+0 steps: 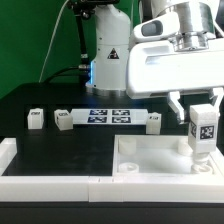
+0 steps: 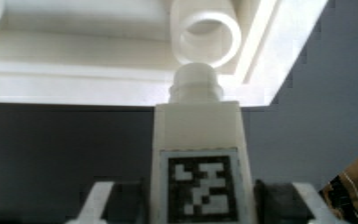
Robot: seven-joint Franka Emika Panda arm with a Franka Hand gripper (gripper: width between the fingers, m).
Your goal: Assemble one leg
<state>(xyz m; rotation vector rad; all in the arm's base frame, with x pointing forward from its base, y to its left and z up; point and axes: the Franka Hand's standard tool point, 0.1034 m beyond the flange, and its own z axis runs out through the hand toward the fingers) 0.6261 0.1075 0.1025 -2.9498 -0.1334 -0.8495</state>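
Next, my gripper releases the leg, standing upright, in the square piece's round corner socket [image 1: 203, 167] [image 2: 204, 40], just below the rounded tip of the leg.
My gripper [image 1: 198, 112] is shut on a leg [image 1: 203, 132], a stubby white block with a black-and-white tag, and holds it upright over the right part of the large flat white square piece [image 1: 150, 172]. In the wrist view the leg [image 2: 201, 130] fills the middle between my fingers [image 2: 105, 202]. Its rounded tip points at a round corner socket [image 2: 211, 32] of the square piece, close to it. Three more legs lie on the black table: one at the exterior view's left [image 1: 35, 118], one beside it [image 1: 63, 121], and one right of the marker board [image 1: 153, 121].
The marker board [image 1: 110, 115] lies flat at the back middle of the table. A white raised rail [image 1: 40, 184] runs along the front and up the exterior view's left side. The robot's base [image 1: 108, 50] stands behind the board.
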